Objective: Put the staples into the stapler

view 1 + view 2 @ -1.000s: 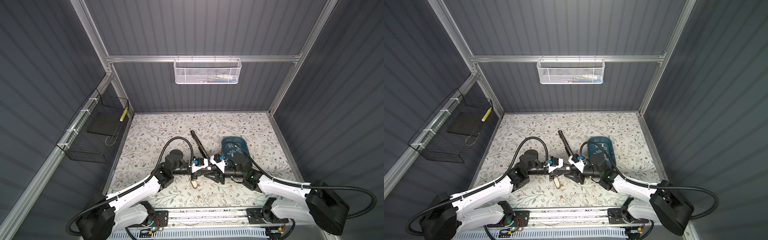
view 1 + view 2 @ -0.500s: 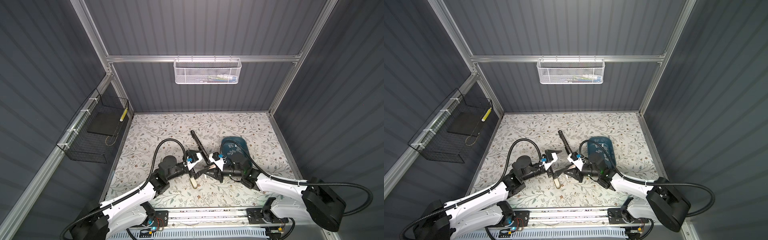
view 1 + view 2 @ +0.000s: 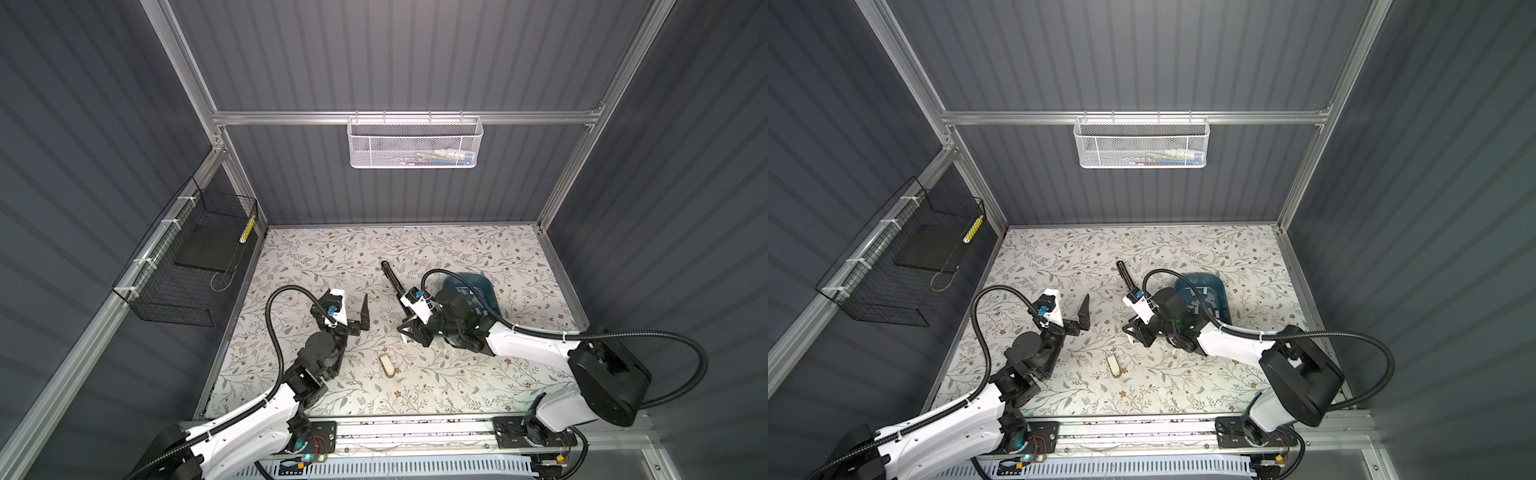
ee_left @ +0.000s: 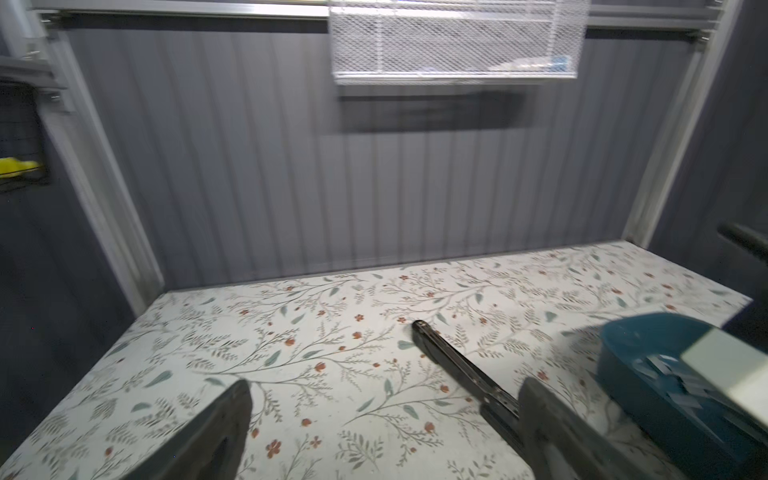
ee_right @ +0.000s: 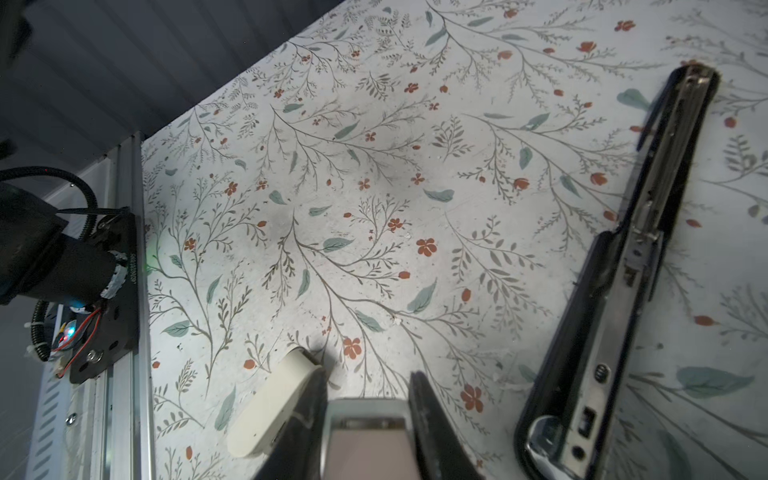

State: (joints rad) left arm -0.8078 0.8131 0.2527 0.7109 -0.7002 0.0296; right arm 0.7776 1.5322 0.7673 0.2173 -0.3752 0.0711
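Note:
The robot's right gripper will set the pale silver-rimmed piece down on the table (image 3: 399,321) (image 5: 478,337) next to the near half of the black stapler.
The black stapler (image 3: 392,278) (image 5: 648,232) lies opened flat on the floral table, its metal channel facing up. Loose silver staples (image 3: 1204,297) (image 4: 665,374) fill a blue tray (image 3: 478,282) to its right. My right gripper (image 3: 406,334) (image 5: 368,386) hangs low beside the stapler's near end, shut on a small pink-and-white object (image 5: 365,432). My left gripper (image 3: 349,309) (image 4: 384,395) is raised left of the stapler. It is wide open with nothing between its fingers.
A small cream capsule-shaped object (image 3: 387,365) (image 5: 274,407) lies on the table clear of my right gripper. A white mesh basket (image 3: 415,141) hangs on the back wall. A black wire basket (image 3: 187,266) hangs on the left wall.
My left gripper opened and drew back to the left, away from the right gripper. The right gripper kept hold of the small pink-and-white object and stayed beside the stapler.

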